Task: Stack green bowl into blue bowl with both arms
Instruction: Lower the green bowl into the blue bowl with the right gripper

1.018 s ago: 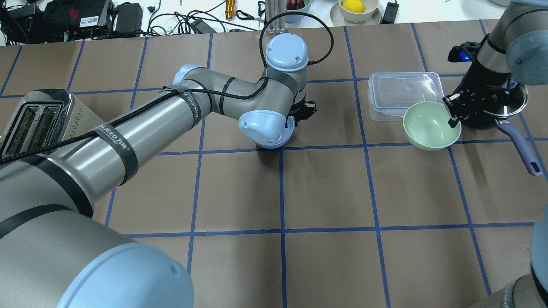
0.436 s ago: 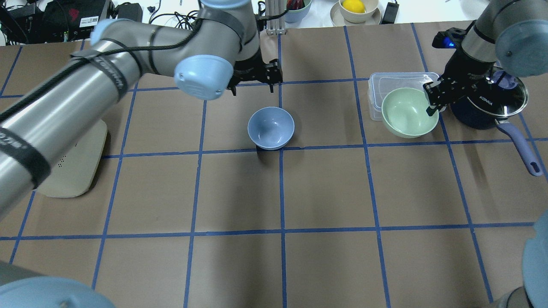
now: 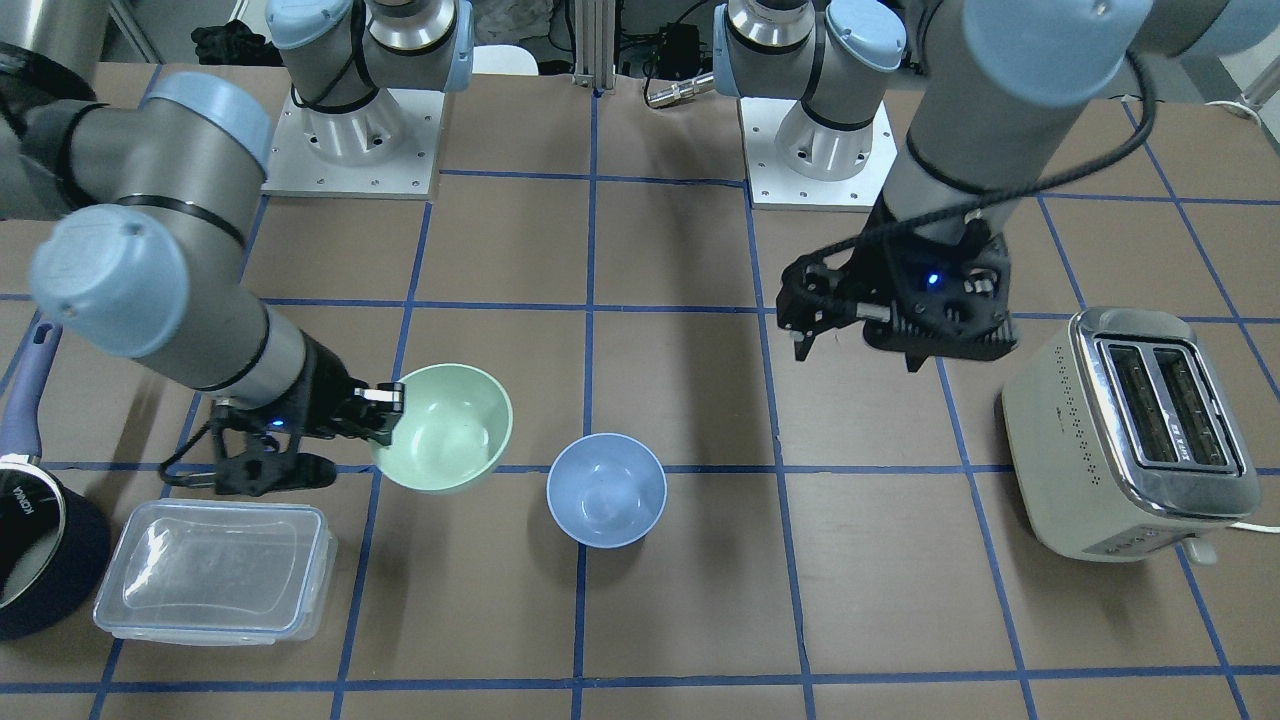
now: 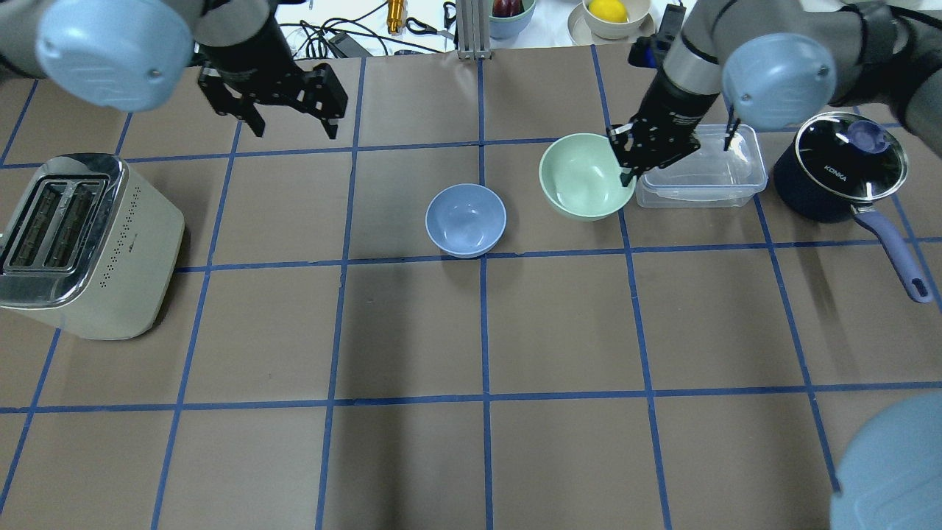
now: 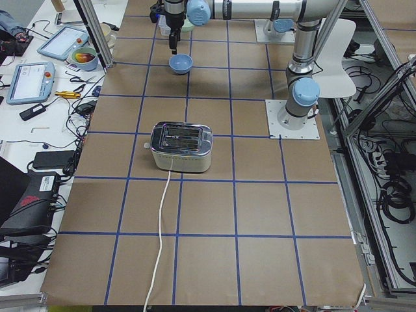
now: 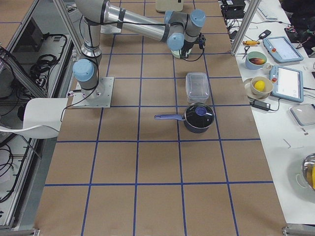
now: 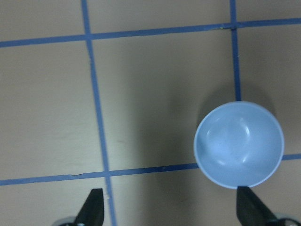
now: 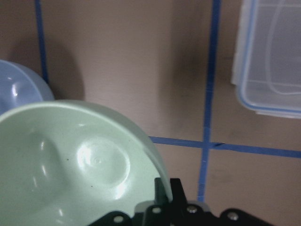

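Note:
My right gripper should set the green bowl free upright in the middle of the empty blue bowl (image 3: 607,490).
The green bowl (image 4: 585,177) hangs from my right gripper (image 4: 627,171), which is shut on its right rim and holds it above the table. It is just right of the blue bowl (image 4: 466,219) and a little behind it. The blue bowl stands empty and upright on the table. In the right wrist view the green bowl (image 8: 70,160) fills the lower left and the blue bowl (image 8: 19,89) shows past its edge. My left gripper (image 4: 294,132) is open and empty, high above the table, far to the back left of the blue bowl (image 7: 240,143).
A toaster (image 4: 81,243) stands at the left edge. A clear lidded container (image 4: 699,173) lies right beside the green bowl. A dark saucepan (image 4: 839,173) with a glass lid stands further right, its handle pointing toward me. Cables and dishes lie beyond the table's far edge.
My right gripper has carried the green bowl leftward, from beside the saucepan to next to the blue bowl. My left arm has risen off the blue bowl and swung back left.

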`<state>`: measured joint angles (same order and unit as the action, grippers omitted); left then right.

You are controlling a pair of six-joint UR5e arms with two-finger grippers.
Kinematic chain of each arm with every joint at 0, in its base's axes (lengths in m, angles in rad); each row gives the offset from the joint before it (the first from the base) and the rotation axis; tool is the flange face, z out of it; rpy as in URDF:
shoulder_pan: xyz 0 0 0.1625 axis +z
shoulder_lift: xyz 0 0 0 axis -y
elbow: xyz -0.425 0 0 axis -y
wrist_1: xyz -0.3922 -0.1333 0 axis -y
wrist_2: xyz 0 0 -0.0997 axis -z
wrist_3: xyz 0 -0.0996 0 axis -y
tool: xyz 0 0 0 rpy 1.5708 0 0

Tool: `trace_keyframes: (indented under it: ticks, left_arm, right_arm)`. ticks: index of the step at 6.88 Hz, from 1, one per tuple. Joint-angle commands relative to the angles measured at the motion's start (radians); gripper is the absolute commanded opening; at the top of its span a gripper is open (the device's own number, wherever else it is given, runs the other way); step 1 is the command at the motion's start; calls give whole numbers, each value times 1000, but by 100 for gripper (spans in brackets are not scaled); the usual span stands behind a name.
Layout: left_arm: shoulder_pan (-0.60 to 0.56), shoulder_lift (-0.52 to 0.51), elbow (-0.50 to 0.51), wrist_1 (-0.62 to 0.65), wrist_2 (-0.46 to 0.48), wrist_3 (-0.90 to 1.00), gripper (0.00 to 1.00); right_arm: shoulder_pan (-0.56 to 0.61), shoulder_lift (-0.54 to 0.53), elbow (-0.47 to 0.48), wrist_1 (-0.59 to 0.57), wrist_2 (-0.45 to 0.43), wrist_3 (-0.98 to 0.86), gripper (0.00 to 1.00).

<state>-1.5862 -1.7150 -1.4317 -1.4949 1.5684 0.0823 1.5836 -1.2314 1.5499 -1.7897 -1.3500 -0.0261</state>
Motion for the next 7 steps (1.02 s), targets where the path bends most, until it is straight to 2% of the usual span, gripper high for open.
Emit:
trace_keyframes:
  ticks: [1,4,5,7]
  left_arm:
    - [31,110,-32,-47,-4,5,100]
    - [57,92,-44,-34,-14,10,100]
    - [60,86,-58,-45,-49,10,100]
    - [60,94,-59,-51,-34,20,100]
  right_arm:
    - [180,79,-4,-135,22,240,0]
    - [203,153,-4,-186,17,259,0]
    - [204,164,-4,-189,21,262,0]
    - [207,165,-4,-191,22,282,0]
